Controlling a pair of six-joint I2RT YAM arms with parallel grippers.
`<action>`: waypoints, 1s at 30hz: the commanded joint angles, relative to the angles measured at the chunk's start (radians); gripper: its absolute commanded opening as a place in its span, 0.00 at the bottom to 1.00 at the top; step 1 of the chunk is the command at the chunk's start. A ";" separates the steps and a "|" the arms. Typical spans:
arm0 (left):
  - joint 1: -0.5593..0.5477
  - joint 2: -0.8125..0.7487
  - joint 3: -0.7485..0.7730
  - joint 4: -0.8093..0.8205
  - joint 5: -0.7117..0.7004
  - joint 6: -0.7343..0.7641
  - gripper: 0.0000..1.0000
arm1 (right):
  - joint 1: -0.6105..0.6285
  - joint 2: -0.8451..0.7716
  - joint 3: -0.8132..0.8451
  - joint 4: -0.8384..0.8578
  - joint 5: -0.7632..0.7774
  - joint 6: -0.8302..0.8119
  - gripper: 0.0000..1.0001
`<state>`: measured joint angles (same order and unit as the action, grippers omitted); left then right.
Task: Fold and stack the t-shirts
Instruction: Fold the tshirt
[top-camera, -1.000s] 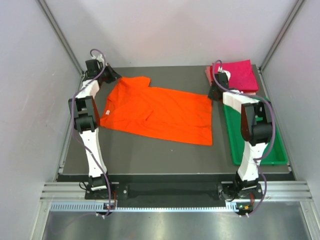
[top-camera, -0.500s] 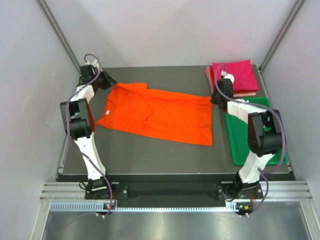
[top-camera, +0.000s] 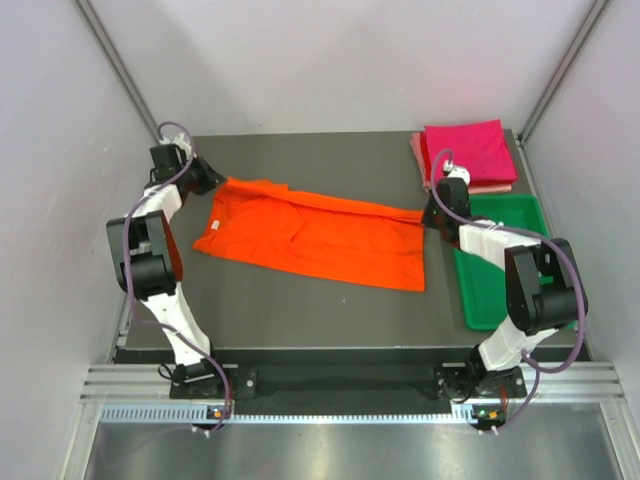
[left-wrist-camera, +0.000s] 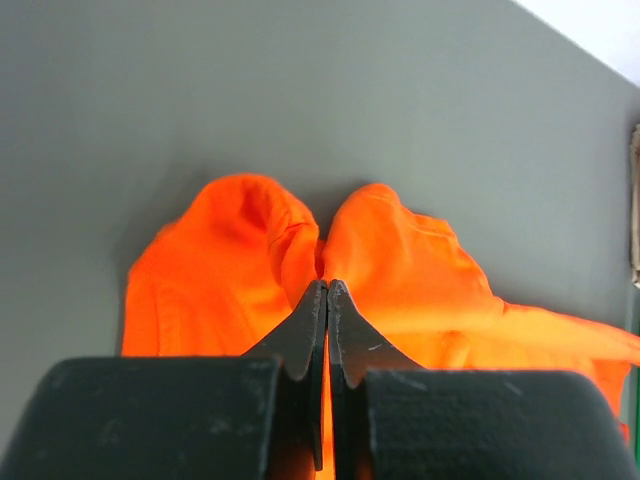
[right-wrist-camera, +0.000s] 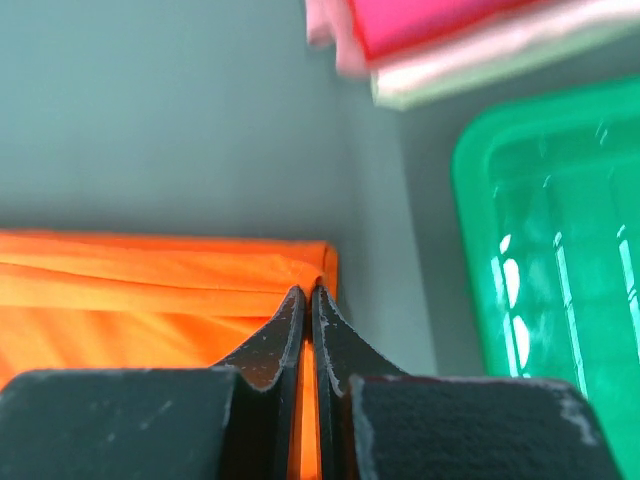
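Observation:
The orange t-shirt's corner bunches at my left gripper, so I will lay the t-shirt's far edge down, open both grippers and retake the t-shirt's top layer nearer the front (top-camera: 412, 219).
The orange t-shirt (top-camera: 320, 235) lies spread across the middle of the table, its far edge lifted and turned toward the front. My left gripper (top-camera: 212, 181) is shut on the shirt's far left corner (left-wrist-camera: 300, 250), where the cloth bunches around the jaws. My right gripper (top-camera: 430, 212) is shut on the far right corner (right-wrist-camera: 310, 262). A folded magenta t-shirt (top-camera: 468, 152) sits on a pale pink one (top-camera: 492, 186) at the back right; the pair (right-wrist-camera: 430, 40) also shows in the right wrist view.
A green plastic tray (top-camera: 530, 235) stands along the right side, partly under my right arm; its rim (right-wrist-camera: 470, 200) is close to the right jaws. White walls enclose the table on three sides.
Both grippers have pulled the shirt's far edge toward the front, so the shirt looks narrower from back to front. The left arm also swung outward to the left.

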<state>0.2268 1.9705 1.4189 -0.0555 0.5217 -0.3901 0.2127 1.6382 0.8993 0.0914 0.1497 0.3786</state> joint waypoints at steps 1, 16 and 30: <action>0.019 -0.079 -0.053 0.006 -0.054 0.031 0.00 | 0.022 -0.060 -0.048 0.053 -0.013 0.013 0.00; 0.013 -0.140 -0.043 -0.250 -0.236 0.039 0.31 | 0.063 -0.097 0.039 -0.266 -0.007 0.088 0.34; -0.064 0.033 0.158 -0.317 -0.126 0.118 0.41 | 0.079 0.175 0.392 -0.447 -0.145 -0.148 0.39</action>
<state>0.1776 1.9480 1.5276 -0.3679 0.3130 -0.3183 0.2844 1.7546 1.2144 -0.2680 0.0437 0.3149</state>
